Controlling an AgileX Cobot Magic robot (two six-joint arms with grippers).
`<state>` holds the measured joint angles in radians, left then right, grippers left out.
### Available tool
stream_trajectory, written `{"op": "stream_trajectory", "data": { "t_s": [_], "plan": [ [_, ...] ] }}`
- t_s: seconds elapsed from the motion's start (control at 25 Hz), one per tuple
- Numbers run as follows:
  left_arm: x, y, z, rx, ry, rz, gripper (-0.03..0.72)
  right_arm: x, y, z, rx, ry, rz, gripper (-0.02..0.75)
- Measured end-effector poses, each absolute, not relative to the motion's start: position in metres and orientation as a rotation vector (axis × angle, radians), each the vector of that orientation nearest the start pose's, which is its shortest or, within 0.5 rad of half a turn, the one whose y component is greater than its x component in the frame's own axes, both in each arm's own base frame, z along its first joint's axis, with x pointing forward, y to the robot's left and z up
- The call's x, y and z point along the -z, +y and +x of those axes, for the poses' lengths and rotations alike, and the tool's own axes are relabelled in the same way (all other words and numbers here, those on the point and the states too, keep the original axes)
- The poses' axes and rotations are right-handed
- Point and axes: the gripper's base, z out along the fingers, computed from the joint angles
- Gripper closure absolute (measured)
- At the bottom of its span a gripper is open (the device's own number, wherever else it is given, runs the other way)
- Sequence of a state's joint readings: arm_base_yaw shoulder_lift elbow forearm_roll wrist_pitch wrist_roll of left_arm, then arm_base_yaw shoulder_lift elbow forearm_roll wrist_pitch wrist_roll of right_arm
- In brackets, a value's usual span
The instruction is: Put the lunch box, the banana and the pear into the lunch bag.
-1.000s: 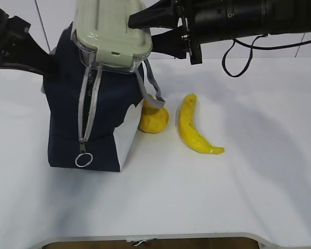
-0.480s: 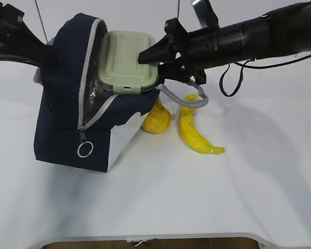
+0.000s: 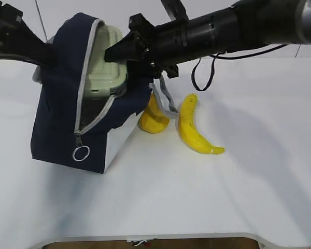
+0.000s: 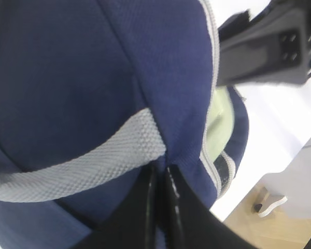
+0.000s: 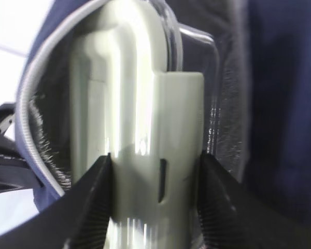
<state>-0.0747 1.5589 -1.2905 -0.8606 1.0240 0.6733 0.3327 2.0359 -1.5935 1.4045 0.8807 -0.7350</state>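
Note:
Next, my right gripper releases the lunch box deep inside the navy lunch bag (image 3: 97,106), low down behind the bag's open zipper.
The navy lunch bag (image 3: 62,119) stands tilted at the left with its zipper open. My right gripper (image 3: 115,52) is shut on the lunch box (image 3: 106,62), green lid facing out, and holds it partly inside the bag's opening. In the right wrist view the fingers (image 5: 96,197) clamp the lunch box (image 5: 140,104) on both sides, with the bag's (image 5: 280,104) lining around it. My left gripper (image 3: 44,56) is shut on the bag's fabric (image 4: 93,78) beside a grey handle (image 4: 78,168). The pear (image 3: 154,118) and banana (image 3: 194,129) lie on the table right of the bag.
A grey handle strap (image 3: 166,98) hangs from the bag in front of the pear. The zipper's ring pull (image 3: 81,153) hangs low on the bag's front. The white table (image 3: 223,197) runs to its front edge below.
My right gripper has carried the lunch box down and left, from above the bag into its opening. The bag has tipped and slid slightly left.

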Motion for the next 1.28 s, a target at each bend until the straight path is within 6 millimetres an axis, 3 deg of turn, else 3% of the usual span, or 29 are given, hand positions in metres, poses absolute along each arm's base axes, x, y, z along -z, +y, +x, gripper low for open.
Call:
{"op": "stream_trajectory", "data": {
  "t_s": [0.16, 0.44, 0.76, 1.04, 1.28],
  "plan": [
    [-0.324, -0.083, 0.318, 0.874, 2.381, 0.509, 0.694, -0.249, 0.224, 0.405, -1.426, 2.256, -0.303, 0.364],
    [-0.324, -0.083, 0.318, 0.879, 2.379, 0.506, 0.694, -0.208, 0.229, 0.417, -1.394, 2.335, -0.205, 0.364],
    [-0.308, -0.085, 0.325, 0.917, 2.439, 0.512, 0.695, -0.198, 0.242, 0.43, -1.421, 2.321, -0.176, 0.364],
    [-0.305, -0.084, 0.326, 0.901, 2.451, 0.521, 0.695, -0.168, 0.245, 0.438, -1.436, 2.379, -0.093, 0.364],
    [-0.304, -0.083, 0.327, 0.885, 2.455, 0.525, 0.695, -0.165, 0.245, 0.439, -1.432, 2.387, -0.073, 0.363]
  ]
}}
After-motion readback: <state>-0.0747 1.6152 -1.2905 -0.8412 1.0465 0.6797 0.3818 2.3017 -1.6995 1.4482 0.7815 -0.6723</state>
